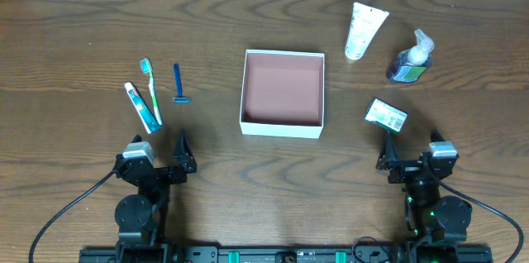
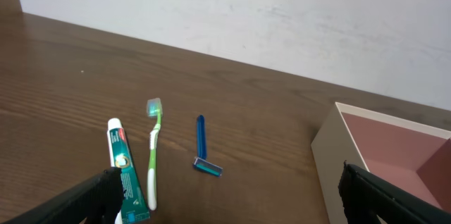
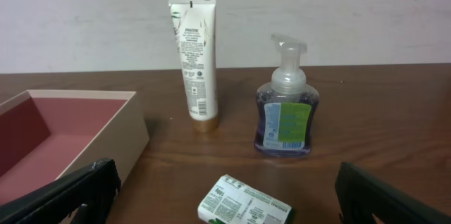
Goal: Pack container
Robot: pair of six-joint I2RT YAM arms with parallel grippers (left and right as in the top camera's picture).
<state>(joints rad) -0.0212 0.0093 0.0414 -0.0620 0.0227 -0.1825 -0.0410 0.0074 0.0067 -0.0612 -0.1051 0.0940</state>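
Next, I move my right gripper to the white tube beside the purple soap pump bottle and close it on the white tube's upper half [image 1: 369,21] [image 3: 194,37].
The container [image 1: 282,128] is a white square box with an empty pinkish-brown inside, at the table's middle; it also shows in the left wrist view [image 2: 331,146] and the right wrist view [image 3: 127,136]. Left of it lie a toothpaste tube [image 1: 141,106], a green toothbrush [image 1: 153,89] and a blue razor [image 1: 178,83]. Right of it lie a white tube [image 1: 364,30], a purple soap pump bottle [image 1: 410,59] and a wrapped soap bar [image 1: 386,114]. My left gripper [image 1: 157,157] is open and empty near the front edge. My right gripper [image 1: 412,157] is open and empty, just in front of the soap bar [image 3: 245,204].
The dark wooden table [image 1: 74,40] runs to a white wall [image 2: 282,20] at the back. Black cables [image 1: 66,213] trail from both grippers to the front edge.
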